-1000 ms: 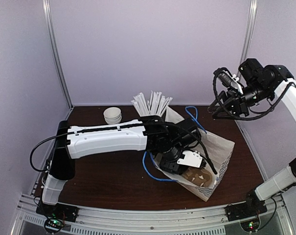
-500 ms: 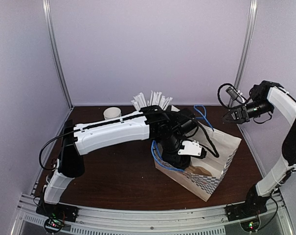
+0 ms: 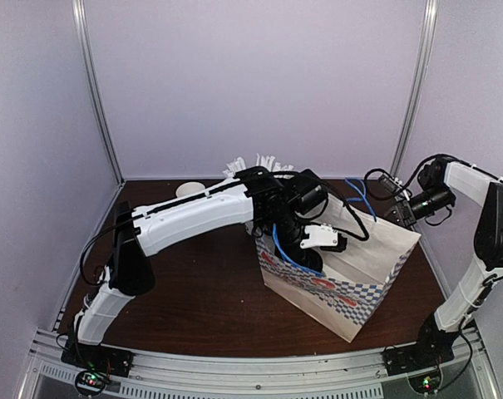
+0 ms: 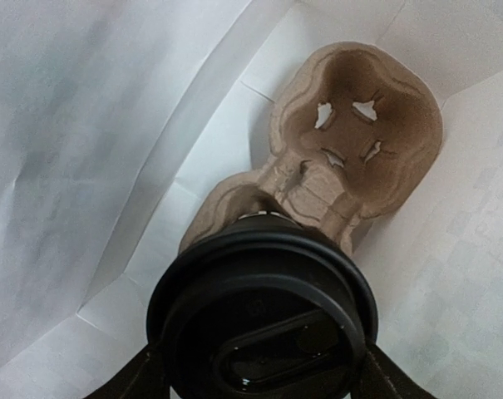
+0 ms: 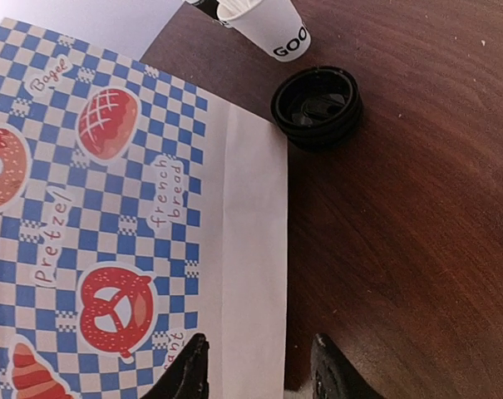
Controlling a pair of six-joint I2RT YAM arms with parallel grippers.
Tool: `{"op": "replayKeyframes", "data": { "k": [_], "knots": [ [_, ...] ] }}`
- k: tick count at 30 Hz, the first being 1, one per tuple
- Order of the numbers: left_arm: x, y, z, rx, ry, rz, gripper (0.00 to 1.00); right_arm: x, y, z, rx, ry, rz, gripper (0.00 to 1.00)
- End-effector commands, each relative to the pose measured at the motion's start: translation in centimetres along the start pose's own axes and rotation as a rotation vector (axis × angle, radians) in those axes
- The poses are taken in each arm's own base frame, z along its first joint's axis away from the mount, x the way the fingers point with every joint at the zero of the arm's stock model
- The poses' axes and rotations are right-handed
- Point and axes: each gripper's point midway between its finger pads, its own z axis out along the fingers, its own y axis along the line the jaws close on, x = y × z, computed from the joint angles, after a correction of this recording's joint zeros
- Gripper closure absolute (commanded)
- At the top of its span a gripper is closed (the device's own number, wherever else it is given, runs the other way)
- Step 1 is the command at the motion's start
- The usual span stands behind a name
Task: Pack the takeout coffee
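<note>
My left gripper needs to release the takeout coffee in the near hollow of the brown cardboard cup carrier (image 3: pixel 301 269) (image 4: pixel 269 234).
The takeout coffee (image 4: pixel 263 316) shows as a black plastic lid that fills the lower left wrist view. My left gripper (image 4: pixel 263 378) is shut on it, one finger (image 4: pixel 135 378) on each side. It hangs inside the paper bag, just above a brown cardboard cup carrier (image 4: pixel 359 133) on the bag's floor. In the top view the left gripper (image 3: pixel 318 248) reaches down into the blue-checked bag (image 3: pixel 342 287). My right gripper (image 5: pixel 259 349) is open, its fingers on either side of the bag's white side edge (image 5: pixel 255 249). In the top view the right gripper (image 3: pixel 398 213) is at the bag's far right rim.
A stack of black lids (image 5: pixel 318 106) and a white cup of straws (image 5: pixel 272 25) stand on the brown table behind the bag. The straws (image 3: pixel 255 162) and a stack of cups (image 3: pixel 187 190) are at the back, partly hidden by the left arm.
The bag has gone from lying tilted to standing upright. The left arm has risen with it. The right gripper has come down and in to the bag's far rim.
</note>
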Motion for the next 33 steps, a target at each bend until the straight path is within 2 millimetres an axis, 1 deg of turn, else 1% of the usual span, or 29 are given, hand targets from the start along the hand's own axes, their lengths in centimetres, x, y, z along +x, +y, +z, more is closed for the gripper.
{"op": "replayKeyframes", "data": {
  "k": [1, 4, 7, 13, 16, 19, 20, 22, 25, 29, 33],
  "knots": [
    [2.4, -4.0, 3.0, 0.196, 0.095, -0.101, 0.62, 1.2, -1.3, 0.4, 0.062, 0.025, 0.021, 0.58],
    [2.5, -4.1, 3.0, 0.198, 0.107, -0.139, 0.62, 2.3, -1.4, 1.2, 0.048, 0.052, 0.045, 0.59],
    [2.8, -4.3, 2.6, 0.202, 0.126, -0.186, 0.63, 3.6, -1.4, 2.4, 0.051, 0.111, 0.042, 0.60],
    [3.1, -4.5, 1.4, 0.197, 0.145, -0.278, 0.66, 5.5, -2.9, 4.1, 0.122, 0.186, 0.070, 0.62],
    [3.6, -5.0, 0.9, 0.205, 0.167, -0.316, 0.67, 6.2, -2.7, 5.2, 0.125, 0.238, 0.053, 0.62],
    [4.8, -5.6, 0.6, 0.201, 0.219, -0.341, 0.67, 6.6, -2.1, 6.2, 0.105, 0.272, 0.041, 0.62],
    [5.2, -5.7, 0.4, 0.198, 0.235, -0.350, 0.68, 6.6, -1.5, 7.0, 0.090, 0.295, 0.021, 0.62],
    [5.9, -6.1, 0.3, 0.201, 0.266, -0.366, 0.68, 6.8, -1.1, 7.8, 0.080, 0.324, 0.004, 0.63],
    [6.3, -6.3, 0.2, 0.188, 0.292, -0.378, 0.69, 6.9, -0.3, 9.0, 0.057, 0.357, -0.019, 0.63],
    [6.1, -6.2, 0.0, 0.162, 0.298, -0.371, 0.70, 6.6, 0.3, 9.4, 0.045, 0.366, -0.028, 0.63],
    [7.0, -6.3, 0.1, 0.120, 0.351, -0.331, 0.70, 6.4, 0.5, 9.0, 0.054, 0.374, -0.026, 0.64]
  ]
}}
